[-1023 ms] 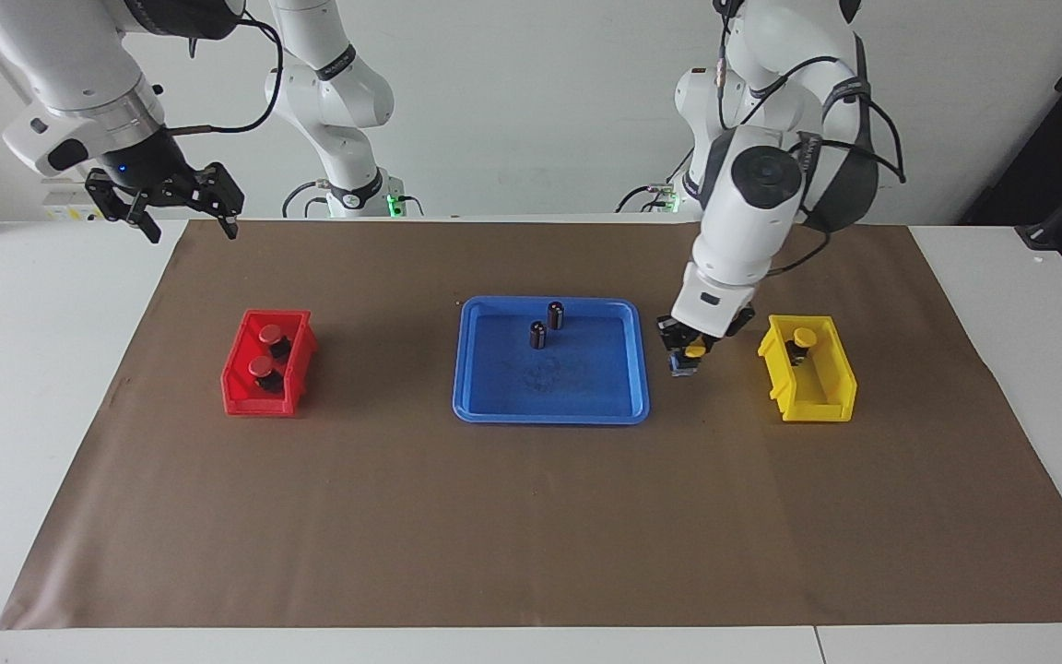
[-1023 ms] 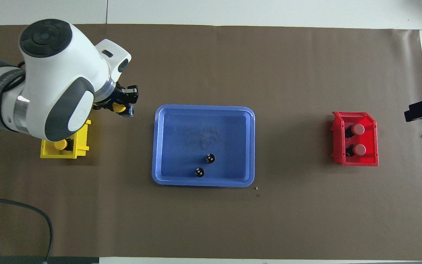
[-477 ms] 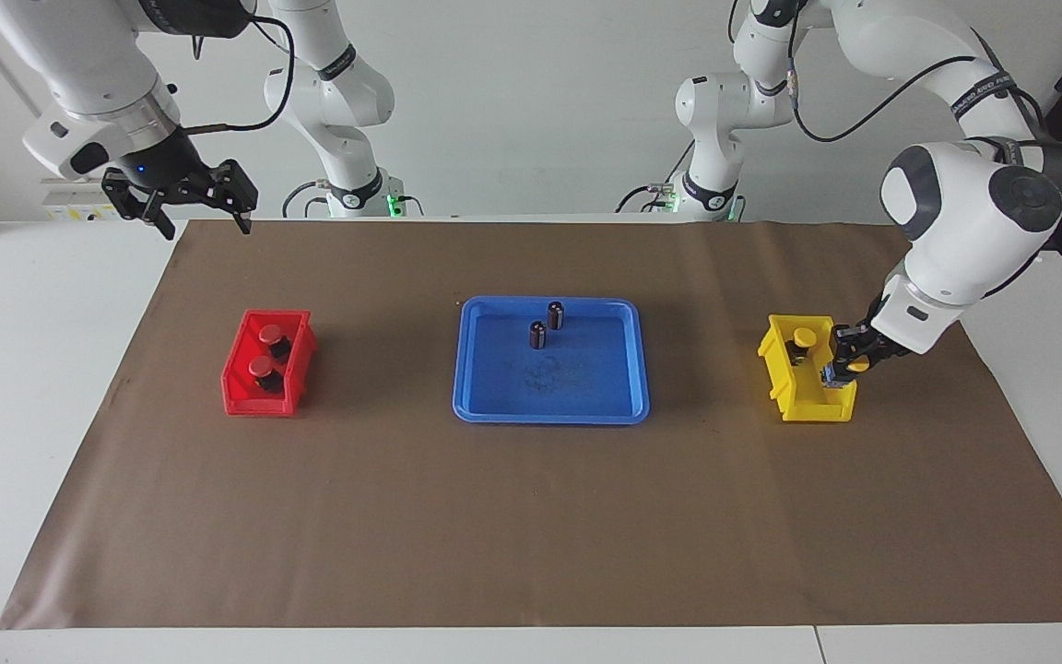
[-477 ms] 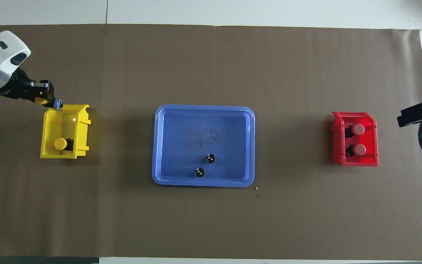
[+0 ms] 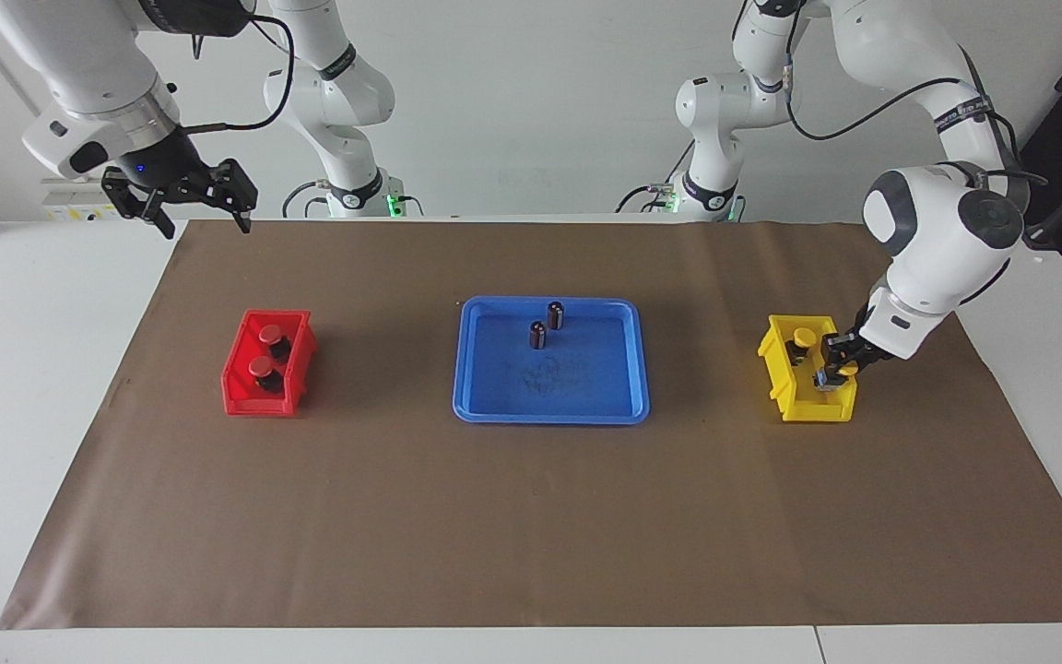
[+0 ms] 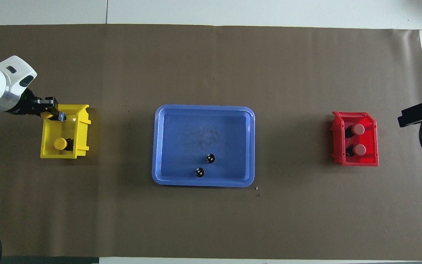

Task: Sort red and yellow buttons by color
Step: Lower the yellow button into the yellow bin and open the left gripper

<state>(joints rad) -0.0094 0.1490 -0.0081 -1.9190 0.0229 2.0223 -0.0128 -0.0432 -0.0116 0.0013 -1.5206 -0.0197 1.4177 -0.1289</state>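
Next, I release my left gripper's yellow button in the empty end of the yellow bin (image 6: 66, 120), beside the second one.
My left gripper (image 5: 839, 371) (image 6: 53, 114) is shut on a yellow button (image 5: 849, 368) (image 6: 48, 115) and holds it over the yellow bin (image 5: 796, 403) (image 6: 81, 121), at the end of the bin farther from the robots. A second yellow button (image 5: 803, 337) (image 6: 60, 143) lies in that bin at its nearer end. Two red buttons (image 5: 270, 333) (image 5: 261, 368) (image 6: 358, 129) (image 6: 359, 149) lie in the red bin (image 5: 236, 399) (image 6: 372, 137). My right gripper (image 5: 188, 208) waits open in the air on the red bin's side of the table at the right arm's end; only part of it shows in the overhead view (image 6: 419, 112).
A blue tray (image 5: 586, 406) (image 6: 181, 128) lies mid-table with two small dark cylinders (image 5: 555, 315) (image 5: 537, 335) (image 6: 210, 158) (image 6: 199, 172) standing in its part nearer the robots. Brown paper (image 5: 494, 516) covers the table.
My left arm has swung the yellow button from beside the blue tray across to the yellow bin and lowered it over the bin. My right gripper shifted slightly and then held still.
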